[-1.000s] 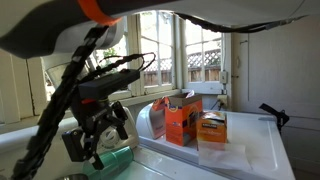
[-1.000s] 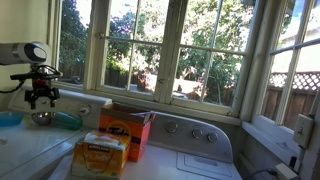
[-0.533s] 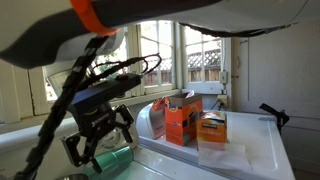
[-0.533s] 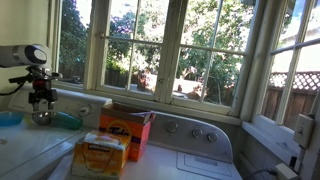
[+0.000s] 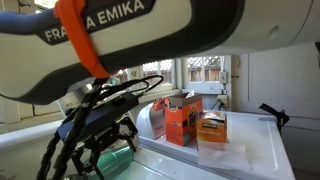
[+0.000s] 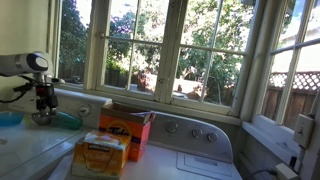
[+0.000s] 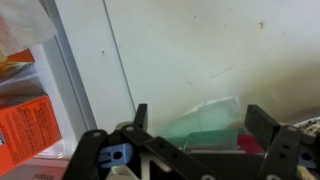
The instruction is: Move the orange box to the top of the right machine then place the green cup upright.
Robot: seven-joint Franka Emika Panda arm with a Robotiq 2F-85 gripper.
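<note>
My gripper should next close on the green cup's end (image 5: pixel 102 166) (image 7: pixel 238 142) where the red shows, so that the cup can be tipped upright.
The green cup (image 6: pixel 68 120) lies on its side on the left white machine's lid, also seen in an exterior view (image 5: pixel 120 160). My gripper (image 6: pixel 43 103) is open and hangs just over it. In the wrist view the two fingers (image 7: pixel 262 128) stand on either side of the cup (image 7: pixel 205 112), with the gripper (image 7: pixel 200 130) centred on it. The orange box (image 5: pixel 180 120) stands upright on the right machine (image 5: pixel 250 150), whose row of knobs (image 6: pixel 190 130) shows behind it. The box also appears in an exterior view (image 6: pixel 125 128) and at the wrist view's left edge (image 7: pixel 30 125).
A smaller, paler orange-labelled box (image 5: pixel 212 128) stands next to the orange box, nearer in an exterior view (image 6: pixel 100 155). A blue dish (image 6: pixel 8 118) lies left of the cup. Windows run behind the machines. A seam (image 7: pixel 90 70) separates the two lids.
The gripper has come down toward the lying cup and shifted slightly. The arm now fills more of the foreground in an exterior view. The boxes and the cup have not moved.
</note>
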